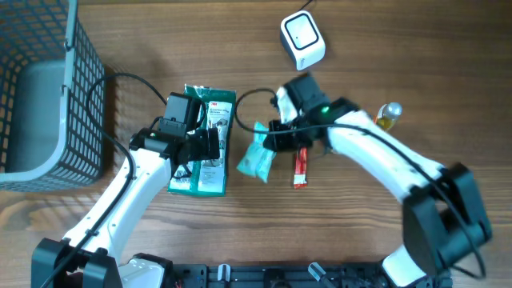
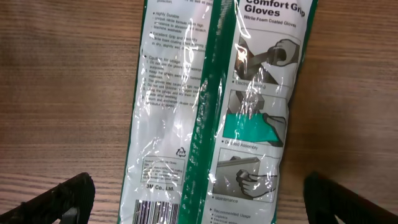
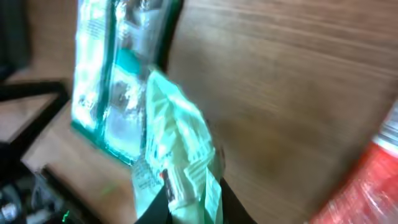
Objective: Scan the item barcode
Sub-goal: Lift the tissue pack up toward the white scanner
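Note:
Next, I lay the pale green packet down flat against the long side of the red packet (image 1: 289,164) (image 3: 314,165) with my right gripper. The green packet now hangs well apart from the scanner.
A small pale green packet (image 1: 258,158) hangs in my right gripper (image 1: 276,138), which is shut on its upper end. In the right wrist view the packet (image 3: 177,143) stands crumpled and blurred between the dark fingers of that gripper (image 3: 193,208). The white barcode scanner (image 1: 302,38) sits at the back of the table, well apart from the packet. My left gripper (image 1: 208,146) is open over a flat green and white gloves package (image 1: 204,144). In the left wrist view that package (image 2: 211,106) lies between the wide-spread fingertips (image 2: 65,198), with its barcode (image 2: 158,213) at the bottom edge.
An empty blue-grey plastic basket (image 1: 48,88) stands at the far left. A red packet (image 1: 301,166) lies on the wood just right of the held packet, also in the right wrist view (image 3: 367,180). A small yellow bottle (image 1: 390,114) lies at the right.

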{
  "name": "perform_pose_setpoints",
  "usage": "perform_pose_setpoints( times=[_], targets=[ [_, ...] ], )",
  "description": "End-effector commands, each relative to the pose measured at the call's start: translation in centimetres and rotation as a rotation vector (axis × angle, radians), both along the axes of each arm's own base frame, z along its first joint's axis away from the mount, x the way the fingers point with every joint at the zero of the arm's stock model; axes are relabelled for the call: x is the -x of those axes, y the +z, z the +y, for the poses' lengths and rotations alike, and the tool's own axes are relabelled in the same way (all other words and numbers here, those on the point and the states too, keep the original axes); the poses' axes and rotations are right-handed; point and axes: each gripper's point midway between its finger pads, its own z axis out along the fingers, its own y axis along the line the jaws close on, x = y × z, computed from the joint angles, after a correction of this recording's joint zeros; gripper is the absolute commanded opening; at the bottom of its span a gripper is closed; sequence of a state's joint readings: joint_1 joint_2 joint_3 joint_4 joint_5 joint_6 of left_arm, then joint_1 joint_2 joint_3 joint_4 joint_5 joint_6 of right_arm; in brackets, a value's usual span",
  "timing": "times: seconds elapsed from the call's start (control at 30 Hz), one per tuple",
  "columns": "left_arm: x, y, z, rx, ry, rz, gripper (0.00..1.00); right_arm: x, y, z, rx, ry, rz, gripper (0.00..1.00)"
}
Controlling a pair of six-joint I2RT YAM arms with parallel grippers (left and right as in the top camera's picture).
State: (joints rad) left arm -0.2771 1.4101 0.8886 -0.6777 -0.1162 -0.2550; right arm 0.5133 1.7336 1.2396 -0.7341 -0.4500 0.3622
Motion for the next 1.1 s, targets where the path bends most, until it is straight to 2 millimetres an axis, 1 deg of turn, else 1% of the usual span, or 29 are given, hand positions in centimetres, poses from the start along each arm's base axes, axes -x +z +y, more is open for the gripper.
perform_pose_setpoints(
  times=[0.0,0.07,0.17,0.23,0.27,0.3,0.37,0.43,0.5,0.57,0.67,0.73,0.77,0.8,0.87,0.93,1.0,1.07],
  targets=[
    [-0.2,0.0,0.4,-0.021,-0.003,-0.003,1.00,-2.8,10.9,-1.0,-0.011,0.072,-0.232,0.04],
    [-0.2,0.0,0.4,-0.021,-0.003,-0.003,1.00,-3.6,15.5,-3.1,0.050,0.046,-0.286,0.04],
    [-0.2,0.0,0.4,-0.021,-0.003,-0.003,1.00,-5.0,21.3,-5.6,0.107,-0.011,-0.424,0.04],
    [-0.2,0.0,0.4,-0.021,-0.003,-0.003,1.00,-6.2,23.1,-6.7,0.160,-0.022,-0.521,0.04],
    [-0.2,0.0,0.4,-0.021,-0.003,-0.003,1.00,-6.7,23.2,-7.1,0.188,-0.032,-0.548,0.04],
    [-0.2,0.0,0.4,-0.021,-0.003,-0.003,1.00,-7.8,23.2,-7.8,0.244,-0.042,-0.591,0.04],
    [-0.2,0.0,0.4,-0.021,-0.003,-0.003,1.00,-9.4,22.6,-8.5,0.316,-0.051,-0.630,0.04],
    [-0.2,0.0,0.4,-0.021,-0.003,-0.003,1.00,-10.8,22.2,-8.6,0.352,-0.056,-0.659,0.04],
    [-0.2,0.0,0.4,-0.021,-0.003,-0.003,1.00,-12.6,21.5,-9.0,0.408,-0.078,-0.690,0.04],
    [-0.2,0.0,0.4,-0.021,-0.003,-0.003,1.00,-14.9,20.1,-9.2,0.483,-0.065,-0.720,0.04],
    [-0.2,0.0,0.4,-0.021,-0.003,-0.003,1.00,-17.9,17.3,-9.6,0.596,-0.039,-0.735,0.04],
    [-0.2,0.0,0.4,-0.021,-0.003,-0.003,1.00,-19.5,15.9,-10.1,0.663,-0.071,-0.743,0.04],
    [-0.2,0.0,0.4,-0.021,-0.003,-0.003,1.00,-20.2,15.2,-10.3,0.688,-0.082,-0.745,0.04],
    [-0.2,0.0,0.4,-0.021,-0.003,-0.003,1.00,-21.3,14.1,-10.5,0.722,-0.100,-0.750,0.04],
    [-0.2,0.0,0.4,-0.021,-0.003,-0.003,1.00,-22.8,12.9,-10.7,0.766,-0.120,-0.764,0.04],
    [-0.2,0.0,0.4,-0.021,-0.003,-0.003,1.00,-24.0,12.0,-10.6,0.802,-0.109,-0.787,0.04],
    [-0.2,0.0,0.4,-0.021,-0.003,-0.003,1.00,-25.0,11.6,-10.8,0.839,-0.117,-0.814,0.04],
    [-0.2,0.0,0.4,-0.021,-0.003,-0.003,1.00,-26.2,11.2,-11.6,0.908,-0.158,-0.843,0.04]
  ],
)
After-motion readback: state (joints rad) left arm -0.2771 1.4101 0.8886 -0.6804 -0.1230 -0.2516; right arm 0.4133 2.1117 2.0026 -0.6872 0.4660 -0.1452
